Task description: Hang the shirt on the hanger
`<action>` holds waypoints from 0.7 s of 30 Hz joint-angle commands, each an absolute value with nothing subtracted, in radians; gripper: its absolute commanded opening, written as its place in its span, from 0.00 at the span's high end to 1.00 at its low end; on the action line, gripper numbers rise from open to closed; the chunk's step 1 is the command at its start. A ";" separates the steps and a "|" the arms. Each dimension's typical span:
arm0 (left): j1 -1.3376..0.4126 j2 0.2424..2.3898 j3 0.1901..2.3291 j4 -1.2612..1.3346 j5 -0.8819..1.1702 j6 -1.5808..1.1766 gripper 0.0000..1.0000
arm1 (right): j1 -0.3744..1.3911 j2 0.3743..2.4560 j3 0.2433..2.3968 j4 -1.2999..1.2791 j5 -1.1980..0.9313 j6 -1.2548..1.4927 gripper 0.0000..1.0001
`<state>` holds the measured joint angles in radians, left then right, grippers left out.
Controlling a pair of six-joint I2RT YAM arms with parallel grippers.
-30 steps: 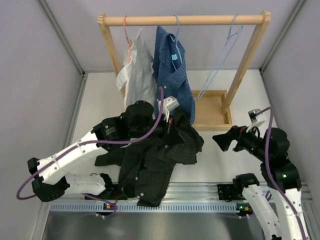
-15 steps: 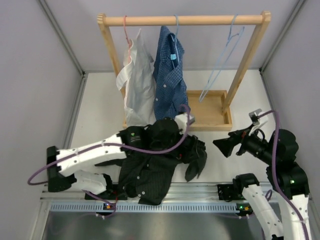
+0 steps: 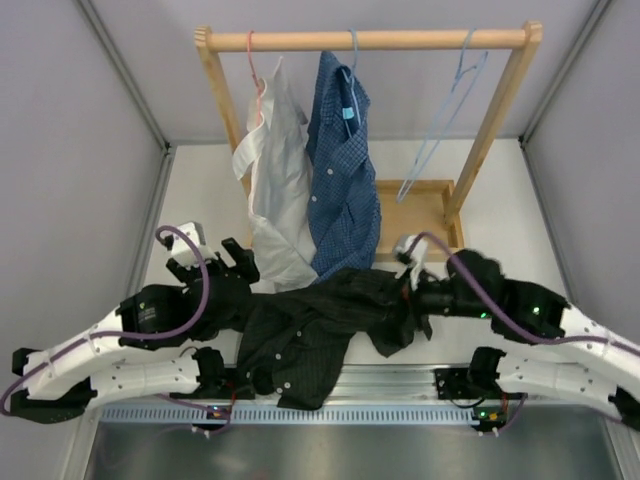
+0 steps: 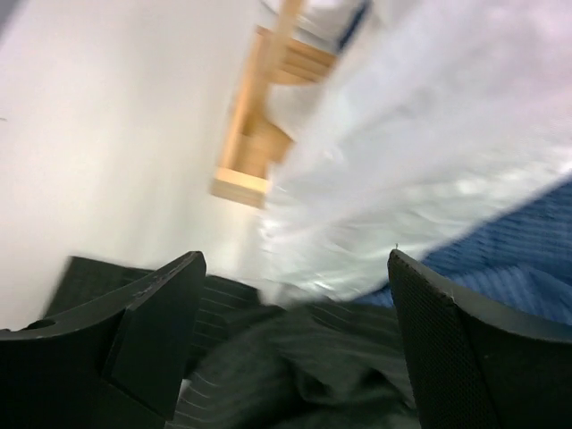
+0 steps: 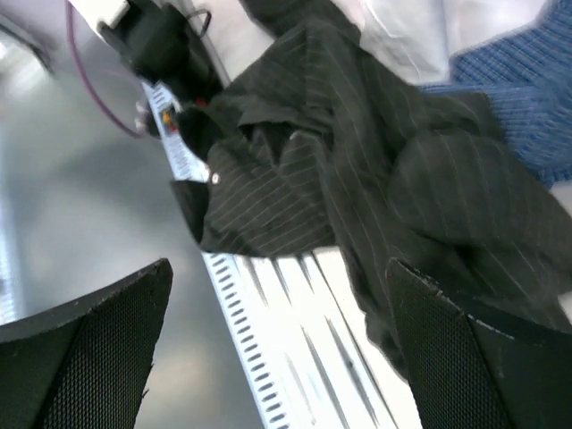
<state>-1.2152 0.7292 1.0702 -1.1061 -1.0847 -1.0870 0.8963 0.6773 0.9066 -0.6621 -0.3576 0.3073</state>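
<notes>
The robot's right gripper needs to next reach across and close on the buttoned edge (image 3: pixel 288 342) (image 5: pixel 299 141) of the black striped shirt, near the left gripper.
The black striped shirt (image 3: pixel 315 335) lies crumpled on the table near the front edge and is also seen in both wrist views (image 4: pixel 295 366) (image 5: pixel 357 179). My left gripper (image 3: pixel 238 262) hovers open at the shirt's left end with nothing held; in the left wrist view (image 4: pixel 295 268) the cloth lies below its spread fingers. My right gripper (image 3: pixel 402 292) is open over the shirt's right end; the right wrist view (image 5: pixel 281 349) shows nothing between its fingers. The light-blue wire hanger (image 3: pixel 445 120) hangs bare on the right of the wooden rail.
A white shirt (image 3: pixel 275 170) on a pink hanger and a blue checked shirt (image 3: pixel 345 170) hang from the wooden rack (image 3: pixel 370 40). The rack's tray-like base (image 3: pixel 425 225) stands behind the black shirt. A slotted metal rail (image 3: pixel 380 385) runs along the table's front edge.
My left gripper opened, let go of the black shirt and drew back to the left. The shirt dropped flat. My right arm swung in from the right to the shirt's right end.
</notes>
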 commanded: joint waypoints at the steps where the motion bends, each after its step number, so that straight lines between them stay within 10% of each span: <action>1: -1.201 0.764 1.063 -1.255 -1.316 -1.258 0.12 | 1.355 0.823 0.977 -0.539 0.321 0.246 0.00; 7: -0.944 0.874 1.094 -1.208 -1.273 -1.114 0.03 | 1.572 1.170 0.987 -0.237 0.373 -0.041 0.00; 13: -0.409 0.790 0.918 -0.721 -0.732 -0.824 0.03 | 1.568 1.422 1.049 -0.072 0.347 -0.265 0.01; 21: -0.351 0.681 0.830 -0.776 -0.769 -0.853 0.03 | 1.514 1.646 1.111 -0.054 0.213 -0.416 0.01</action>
